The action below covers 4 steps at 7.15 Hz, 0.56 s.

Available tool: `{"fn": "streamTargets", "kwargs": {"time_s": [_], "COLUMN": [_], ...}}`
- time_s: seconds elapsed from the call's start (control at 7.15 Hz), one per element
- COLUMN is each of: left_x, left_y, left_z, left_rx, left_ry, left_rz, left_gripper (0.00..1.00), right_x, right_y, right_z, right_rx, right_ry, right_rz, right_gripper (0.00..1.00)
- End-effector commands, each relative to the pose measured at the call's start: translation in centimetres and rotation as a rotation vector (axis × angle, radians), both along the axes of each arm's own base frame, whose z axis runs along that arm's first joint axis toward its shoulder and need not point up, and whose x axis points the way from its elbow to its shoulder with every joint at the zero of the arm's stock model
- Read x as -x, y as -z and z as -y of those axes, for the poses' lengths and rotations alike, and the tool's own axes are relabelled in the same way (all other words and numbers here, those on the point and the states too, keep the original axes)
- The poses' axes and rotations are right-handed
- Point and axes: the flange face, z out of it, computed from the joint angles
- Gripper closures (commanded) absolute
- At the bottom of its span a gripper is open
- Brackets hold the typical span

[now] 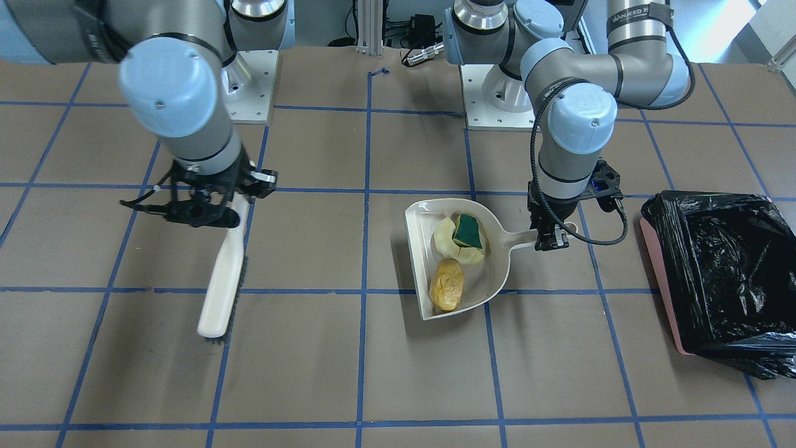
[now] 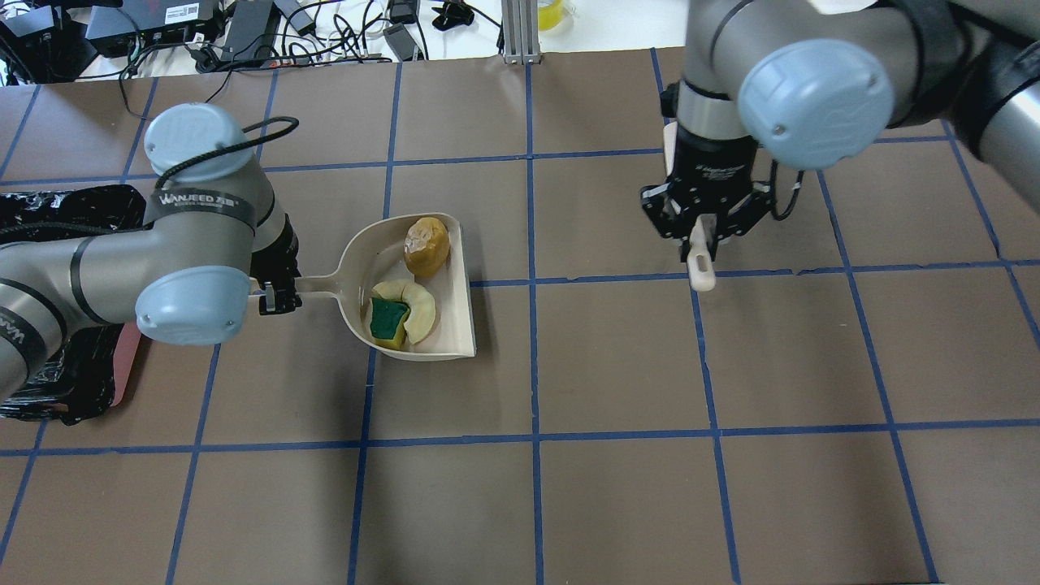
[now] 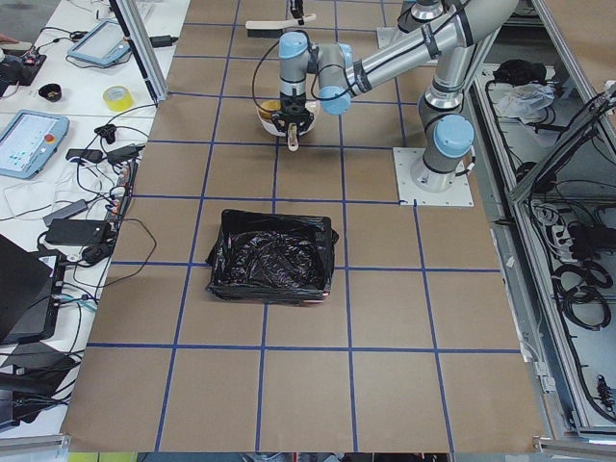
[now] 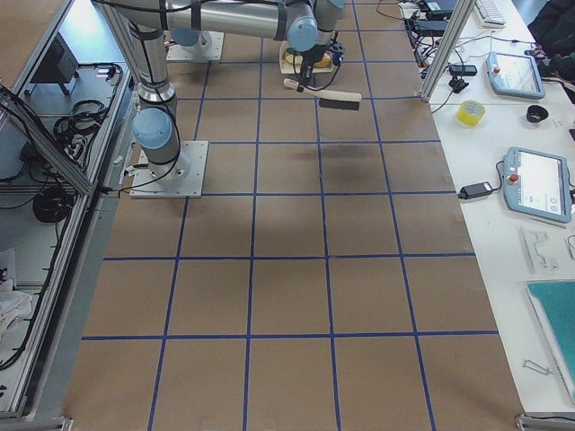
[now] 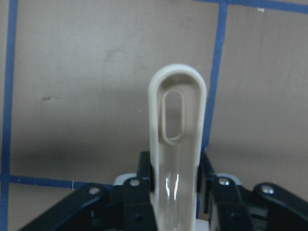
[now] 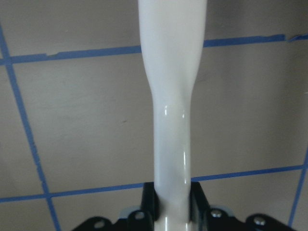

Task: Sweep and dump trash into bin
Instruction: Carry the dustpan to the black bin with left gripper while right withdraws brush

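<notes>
The beige brush will go down from my right gripper along the slanted blue tape on the table's side (image 1: 81, 333) that is farthest from the pink bin.
The beige dustpan (image 1: 418, 267) is held above mid-table and holds the trash: a yellow-orange potato lump (image 1: 447, 284), a pale yellow crescent slice (image 1: 449, 244) and a green-and-yellow sponge (image 1: 469, 230). My left gripper (image 1: 552, 236) is shut on the dustpan handle (image 5: 177, 125). The pink bin with its black bag (image 1: 721, 280) stands just beyond the left arm and is partly hidden by it in the overhead view (image 2: 49, 211). My right gripper (image 1: 230, 205) is shut on the beige brush (image 1: 222, 280), well away from the dustpan. The brush handle fills the right wrist view (image 6: 171, 96).
The brown table is marked with a grid of blue tape. Both arm bases (image 1: 497, 106) stand on white plates at the robot's edge. Cables and power supplies (image 2: 244, 32) lie past the table's far edge in the overhead view.
</notes>
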Motion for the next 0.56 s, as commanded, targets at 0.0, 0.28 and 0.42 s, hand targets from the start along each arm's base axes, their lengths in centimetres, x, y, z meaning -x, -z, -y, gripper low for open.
{"fn": "streamTargets", "kwargs": {"time_s": [0.0,0.28,0.42], "left_x": [-3.9,-10.9,-16.1], "left_y": [-5.7,-9.0,-10.5], "left_z": [3.8,5.3,4.8], "left_rx": [0.054,0.14,0.131], "left_ry": [-0.084,-0.121,-0.076], "left_rz": [-0.141,-0.218,-0.206], "left_gripper": [1.0,1.0,1.0], "right_x": [11.9,19.5,20.8], "right_y": [1.2,4.8,5.4], "right_z": [3.6,5.6,6.0], "right_rx": [-0.029,-0.058,-0.042], "right_ry": [-0.024,-0.132,-0.139], "right_rz": [-0.016,0.01,0.008], "right_gripper": [1.0,1.0,1.0]}}
